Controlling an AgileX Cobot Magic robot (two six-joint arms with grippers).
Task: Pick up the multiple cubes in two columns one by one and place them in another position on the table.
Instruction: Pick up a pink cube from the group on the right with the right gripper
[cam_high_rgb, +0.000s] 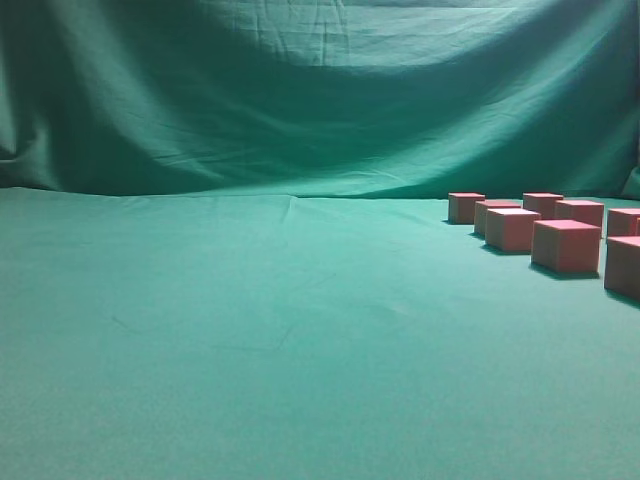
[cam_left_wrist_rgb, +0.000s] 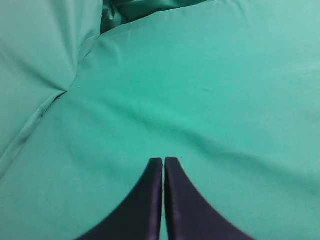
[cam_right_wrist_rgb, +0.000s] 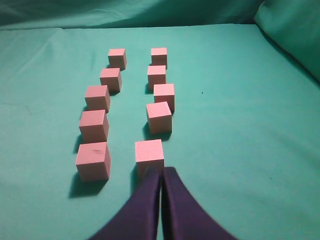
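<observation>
I should next close my right gripper on the sides of the nearest pink cube (cam_high_rgb: 625, 265) (cam_right_wrist_rgb: 93, 161) in the column bordering the wide bare cloth.
Several pink cubes stand in two columns on the green cloth. In the right wrist view the left column runs from a near cube (cam_right_wrist_rgb: 93, 160) to a far one (cam_right_wrist_rgb: 117, 58), and the right column from a near cube (cam_right_wrist_rgb: 149, 154) to a far one (cam_right_wrist_rgb: 159, 56). My right gripper (cam_right_wrist_rgb: 162, 171) is shut and empty, its tips just in front of the nearest right-column cube. In the exterior view the cubes (cam_high_rgb: 566, 245) sit at the far right; neither gripper shows there. My left gripper (cam_left_wrist_rgb: 163, 160) is shut and empty above bare cloth.
Green cloth (cam_high_rgb: 260, 330) covers the table and rises as a backdrop (cam_high_rgb: 300, 90) behind it. In the left wrist view a fold of cloth (cam_left_wrist_rgb: 60, 92) lies at the upper left.
</observation>
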